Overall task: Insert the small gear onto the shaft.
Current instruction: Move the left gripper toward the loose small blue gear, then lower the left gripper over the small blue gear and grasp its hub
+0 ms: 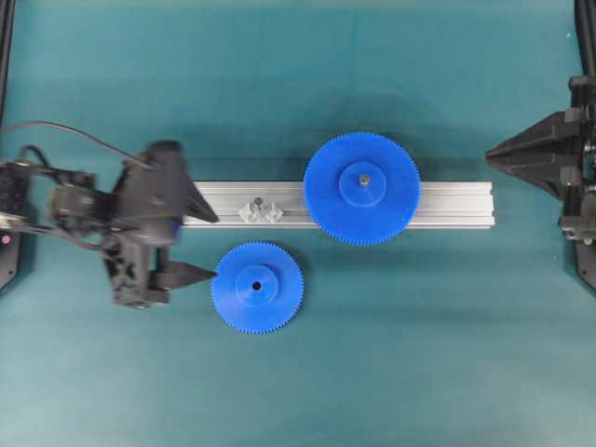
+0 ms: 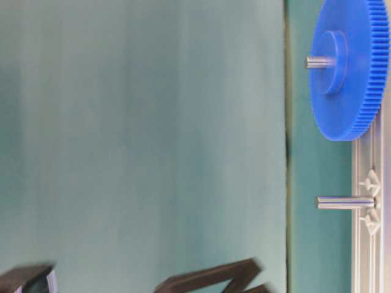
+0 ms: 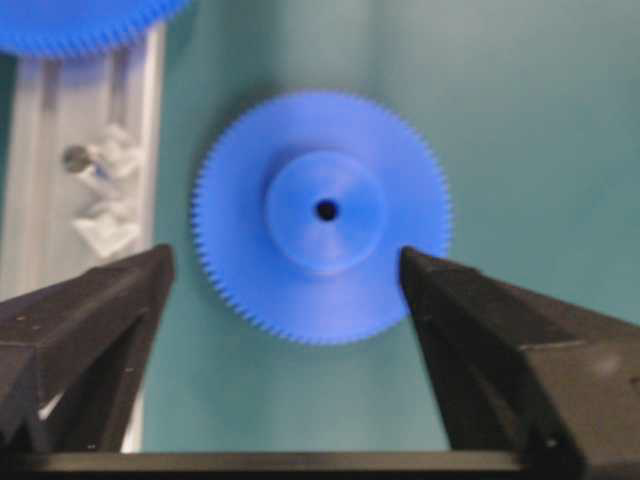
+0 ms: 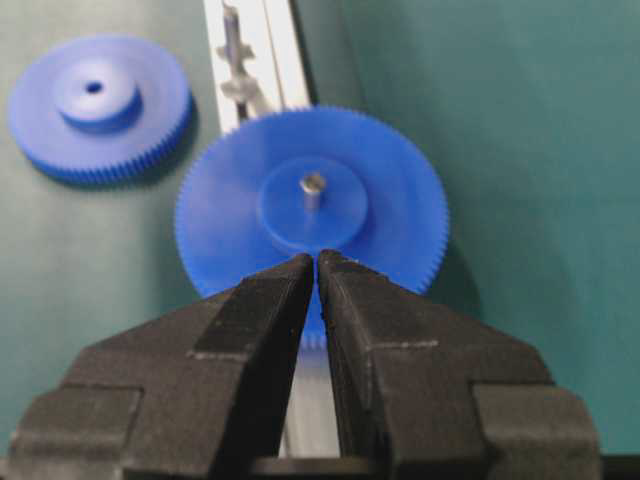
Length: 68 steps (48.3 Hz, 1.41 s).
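Note:
The robot's left gripper needs to close on the raised middle (image 1: 256,285) (image 3: 326,211) around the dark hole of the small gear that lies in front of the bar.
The small gear (image 1: 257,287) lies flat on the teal mat, hub and dark hole up, just in front of the rail; it also shows in the left wrist view (image 3: 322,214) and the right wrist view (image 4: 97,104). The shaft (image 1: 258,201) stands empty on its silvery bracket on the rail, and shows as a bare pin in the table-level view (image 2: 345,202). My left gripper (image 1: 210,245) is open, its tips just left of the small gear, one at the gear's edge and one over the rail. My right gripper (image 1: 494,152) is shut and empty at the far right.
A larger blue gear (image 1: 361,187) sits on its own pin on the long aluminium rail (image 1: 447,203), right of the empty shaft. The rail runs left to right across the middle of the mat.

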Tool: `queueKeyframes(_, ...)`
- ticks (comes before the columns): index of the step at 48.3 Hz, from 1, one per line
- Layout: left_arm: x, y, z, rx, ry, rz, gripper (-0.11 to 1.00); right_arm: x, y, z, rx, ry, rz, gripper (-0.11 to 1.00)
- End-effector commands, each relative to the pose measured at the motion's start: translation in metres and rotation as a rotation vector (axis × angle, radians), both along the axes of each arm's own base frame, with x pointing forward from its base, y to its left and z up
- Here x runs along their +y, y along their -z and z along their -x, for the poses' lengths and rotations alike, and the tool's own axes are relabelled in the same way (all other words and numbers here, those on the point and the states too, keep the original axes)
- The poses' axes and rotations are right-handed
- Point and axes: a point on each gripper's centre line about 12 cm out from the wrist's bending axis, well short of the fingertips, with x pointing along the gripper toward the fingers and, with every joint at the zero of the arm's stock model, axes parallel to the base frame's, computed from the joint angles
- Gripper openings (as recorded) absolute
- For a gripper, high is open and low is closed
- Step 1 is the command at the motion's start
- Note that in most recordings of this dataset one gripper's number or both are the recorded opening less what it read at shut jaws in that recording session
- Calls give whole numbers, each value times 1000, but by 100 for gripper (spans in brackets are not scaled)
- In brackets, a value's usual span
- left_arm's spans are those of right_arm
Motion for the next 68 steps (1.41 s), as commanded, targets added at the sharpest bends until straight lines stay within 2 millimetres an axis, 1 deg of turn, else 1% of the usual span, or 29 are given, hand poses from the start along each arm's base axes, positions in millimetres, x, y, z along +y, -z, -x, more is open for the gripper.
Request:
queueKeyframes(1, -3, -3, -14, 1, 7, -4, 90, -3, -10, -1, -22, 14, 6, 27)
queueKeyframes(13, -5, 23, -38, 114, 7, -16, 90, -4, -10, -1, -28, 19, 8, 27)
queueKeyframes(21, -9, 39, -49, 200, 15, -24, 90, -4, -9, 0, -39, 18, 8, 27)
queueKeyframes(29, -12, 50, -60, 262, 19, -31, 90, -3, -7, 1, -39, 19, 7, 27)
queueKeyframes(36, -13, 64, -66, 319, 21, -37, 90, -3, -4, 2, -32, 20, 3, 27)
queueKeyframes(48, -14, 71, -73, 335, 21, -39, 90, -3, -2, 2, -40, 21, 2, 27)
queueKeyframes(58, -16, 72, -79, 334, 23, -38, 90, -3, -1, 2, -39, 21, -2, 27)
queueKeyframes(68, -23, 75, -80, 338, 37, -39, 90, -3, 2, 2, -33, 21, -3, 27)
